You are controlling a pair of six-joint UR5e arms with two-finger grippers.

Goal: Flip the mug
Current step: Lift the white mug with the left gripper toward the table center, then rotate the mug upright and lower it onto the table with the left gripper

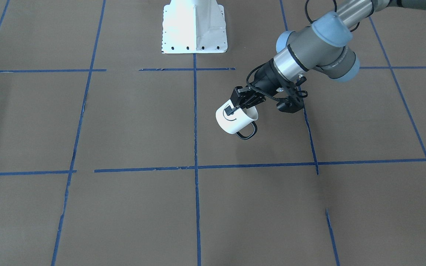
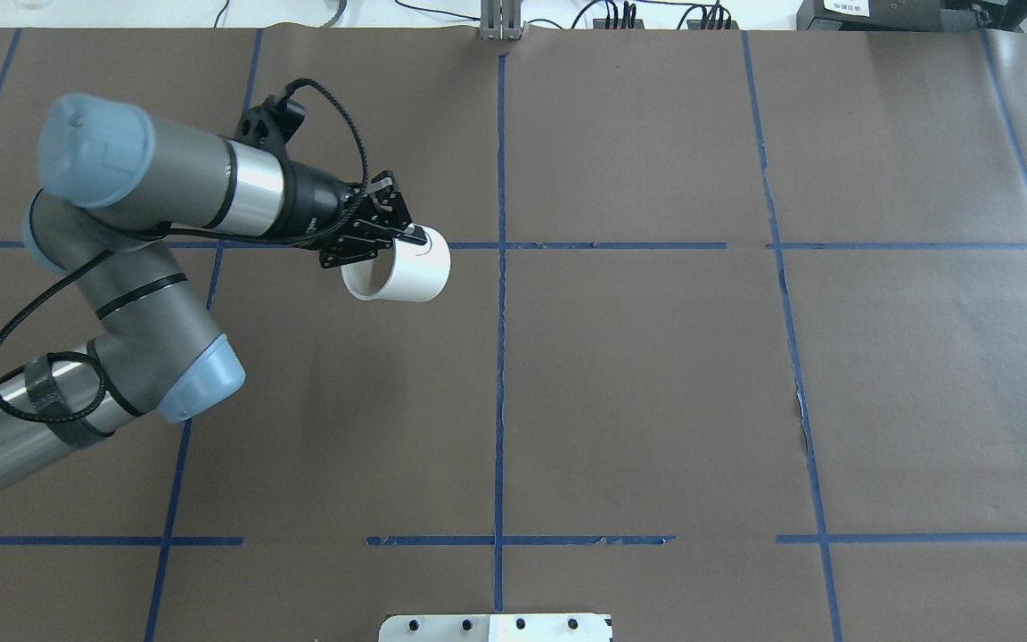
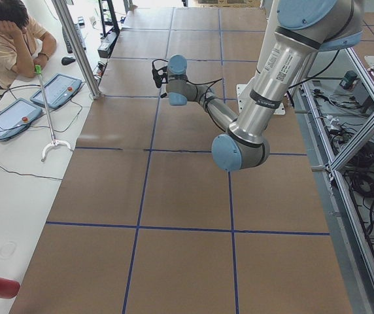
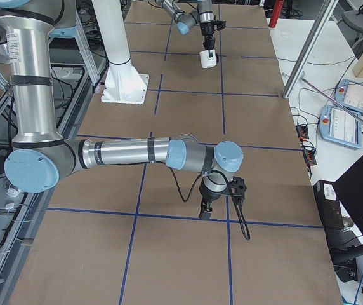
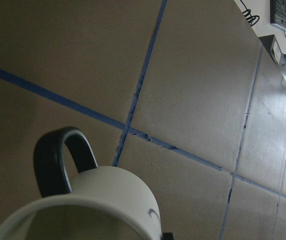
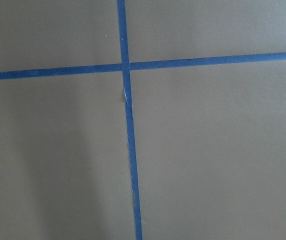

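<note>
Next, the left gripper releases the mug on the blue tape line (image 1: 193, 119) running out from the white metal plate with holes.
The white mug (image 1: 235, 121) with a black handle (image 1: 247, 132) hangs tilted on its side above the brown table, its mouth turned back toward the arm. My left gripper (image 1: 237, 108) is shut on the mug's rim, one finger outside on the smiley face and one inside. The mug also shows in the overhead view (image 2: 402, 272), the exterior right view (image 4: 207, 58) and the left wrist view (image 5: 113, 195). My right gripper (image 4: 205, 213) points down from high above the table far from the mug; I cannot tell whether it is open or shut.
Blue tape lines (image 1: 195, 111) divide the brown table cover into a grid. The white robot base (image 1: 194, 26) stands at the table's robot side. An operator (image 3: 10, 39) sits beside the table with tablets (image 3: 10, 118).
</note>
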